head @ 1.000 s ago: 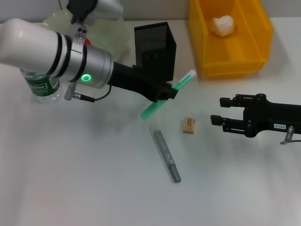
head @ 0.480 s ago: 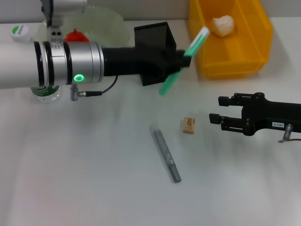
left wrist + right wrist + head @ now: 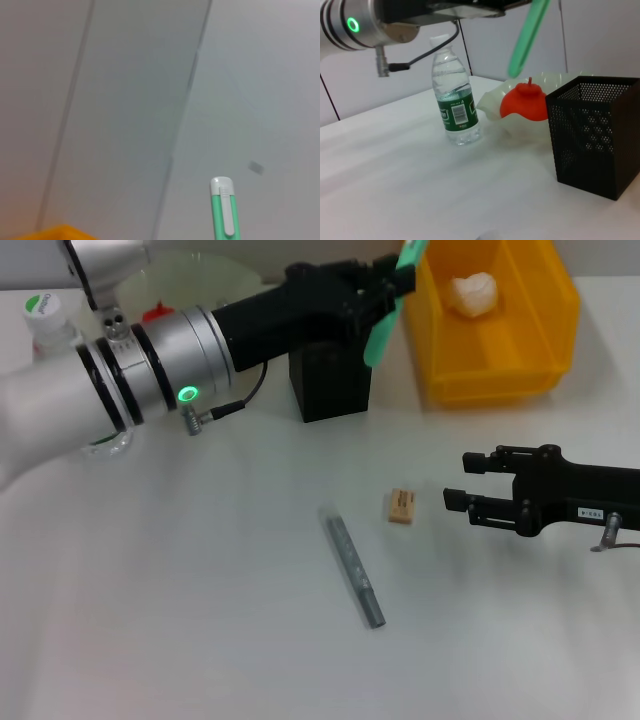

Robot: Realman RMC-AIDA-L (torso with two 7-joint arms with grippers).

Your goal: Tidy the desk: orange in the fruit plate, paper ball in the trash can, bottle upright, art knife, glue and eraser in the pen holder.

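Note:
Next, my left gripper releases the green art knife inside the black mesh pen holder (image 3: pixel 327 322) that stands beside the yellow trash can.
My left gripper (image 3: pixel 388 282) is shut on a green stick (image 3: pixel 385 328) with a white end (image 3: pixel 224 212), held tilted in the air above the black mesh pen holder (image 3: pixel 330 380). On the table lie the grey art knife (image 3: pixel 352 570) and the tan eraser (image 3: pixel 401 506). My right gripper (image 3: pixel 460 480) is open just right of the eraser. The paper ball (image 3: pixel 472 292) lies in the yellow trash can (image 3: pixel 500 380). The bottle (image 3: pixel 454 105) stands upright. The orange (image 3: pixel 523 101) sits in the fruit plate (image 3: pixel 490 102).
My left arm stretches from the left edge across the back of the table, hiding most of the bottle and the pen holder's top in the head view. The trash can stands right beside the pen holder.
My left gripper has carried the green stick up and toward the back, from in front of the pen holder to above it. The right gripper has barely moved.

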